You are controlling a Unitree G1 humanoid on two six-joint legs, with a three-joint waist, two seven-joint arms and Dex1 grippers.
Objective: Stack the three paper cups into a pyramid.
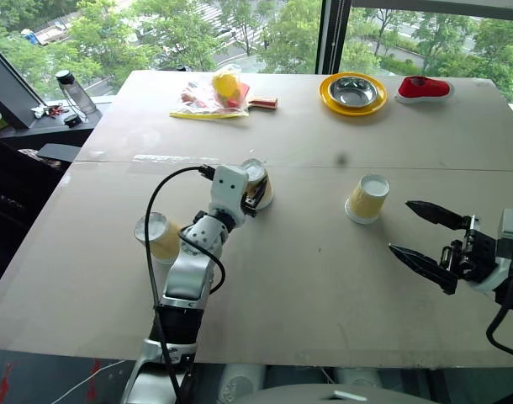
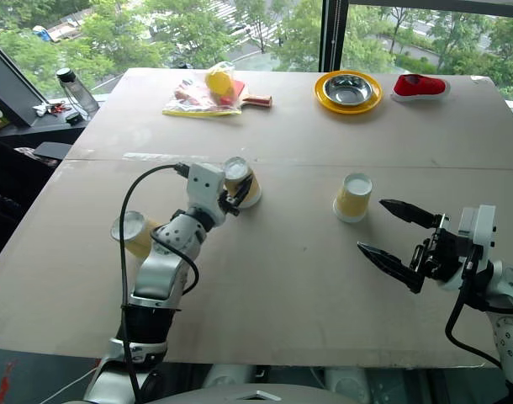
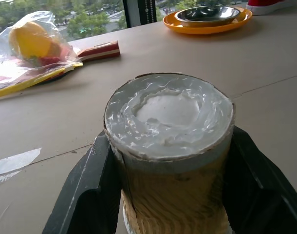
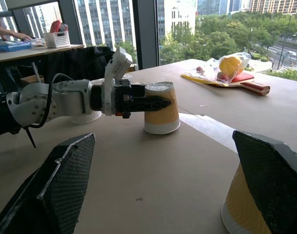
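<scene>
The robot's left gripper should release the middle cup on the table (image 1: 328,213), close beside the cup nearest the right gripper.
Three yellow-tan paper cups stand upside down on the pale beige-grey table (image 1: 324,286). My left gripper (image 1: 255,199) is shut on the middle cup (image 1: 258,178), and its black fingers (image 3: 90,190) press both ribbed sides below the white base (image 3: 168,114). From the right wrist this cup (image 4: 161,119) rests on the table. A second cup (image 1: 158,237) stands to the left, partly behind my left forearm. The third cup (image 1: 367,199) stands alone to the right. My right gripper (image 1: 420,236) is open just right of it and nearer the front, holding nothing.
At the far edge sit a steel bowl on a yellow plate (image 1: 352,93), a red object (image 1: 423,87) and a plastic bag with a yellow ball and a paddle (image 1: 214,94). A water bottle (image 1: 74,91) stands on a side ledge at the left.
</scene>
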